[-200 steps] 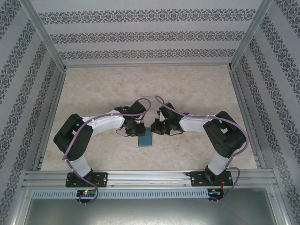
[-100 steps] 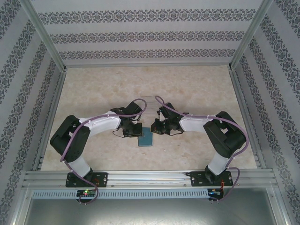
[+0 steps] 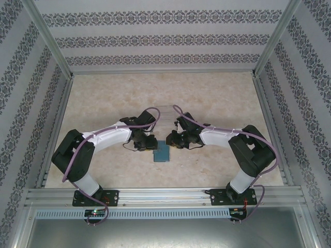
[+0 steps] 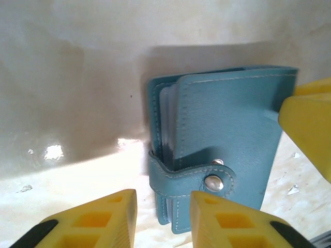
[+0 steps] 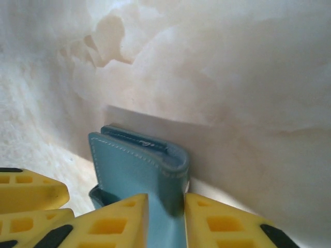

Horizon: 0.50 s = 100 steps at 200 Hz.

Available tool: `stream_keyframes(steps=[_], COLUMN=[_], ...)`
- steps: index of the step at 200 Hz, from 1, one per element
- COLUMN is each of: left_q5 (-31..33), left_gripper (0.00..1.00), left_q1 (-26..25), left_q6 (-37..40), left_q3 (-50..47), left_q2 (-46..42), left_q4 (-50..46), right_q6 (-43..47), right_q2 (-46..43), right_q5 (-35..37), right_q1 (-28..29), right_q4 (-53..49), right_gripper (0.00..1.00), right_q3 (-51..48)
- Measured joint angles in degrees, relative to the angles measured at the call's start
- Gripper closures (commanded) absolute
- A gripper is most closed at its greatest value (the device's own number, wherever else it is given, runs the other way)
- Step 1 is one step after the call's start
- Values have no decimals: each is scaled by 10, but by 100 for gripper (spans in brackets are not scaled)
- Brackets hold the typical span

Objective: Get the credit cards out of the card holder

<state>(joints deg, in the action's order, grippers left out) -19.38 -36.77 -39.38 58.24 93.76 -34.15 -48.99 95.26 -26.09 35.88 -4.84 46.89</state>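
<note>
The unsnapped strap beside its stud still folds over the card holder; next my left gripper should swing the strap open off the cover, then grip its tip [image 4: 229,180].
The card holder [image 3: 161,153] is a teal wallet lying shut on the table between both grippers, its tab strap [image 4: 207,181] unsnapped but still folded over the cover. The credit cards are hidden inside it. My left gripper [image 4: 163,219] is open at the strap end. The holder's lower corner reaches into the gap near one finger, with clear space beside it. My right gripper [image 5: 166,222] straddles the folded spine [image 5: 173,163], its fingers close against both sides. Whether they press on it does not show. In the top view the left gripper [image 3: 150,145] and right gripper [image 3: 171,141] flank the holder.
The pale marble-patterned table [image 3: 207,98] has bare room behind and to both sides of the arms. Patterned walls and metal frame rails [image 3: 163,194] enclose it. A right-gripper finger [image 4: 307,124] shows at the holder's far edge, and left-gripper fingers [image 5: 31,199] sit low left.
The left arm's elbow has swung outward to the left while its gripper stayed at the holder. The holder has shifted slightly to the right. The right arm has barely shifted.
</note>
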Motion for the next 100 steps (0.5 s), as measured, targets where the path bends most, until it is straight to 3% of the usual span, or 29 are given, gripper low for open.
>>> stream_keyframes(steps=[46,100], left_q5=[15,38], left_gripper=[47,42], left_q1=[-28,-59], left_q6=[5,11], left_q3=[62,116], left_q2=[20,90], left_q4=[-38,-74], right_q6=[-7,-8], right_q2=[-37,-79], right_q5=[6,23], right_q1=[-4,-36], right_q4=[-3,-11], right_gripper=[65,63], right_q3=[-1,-33])
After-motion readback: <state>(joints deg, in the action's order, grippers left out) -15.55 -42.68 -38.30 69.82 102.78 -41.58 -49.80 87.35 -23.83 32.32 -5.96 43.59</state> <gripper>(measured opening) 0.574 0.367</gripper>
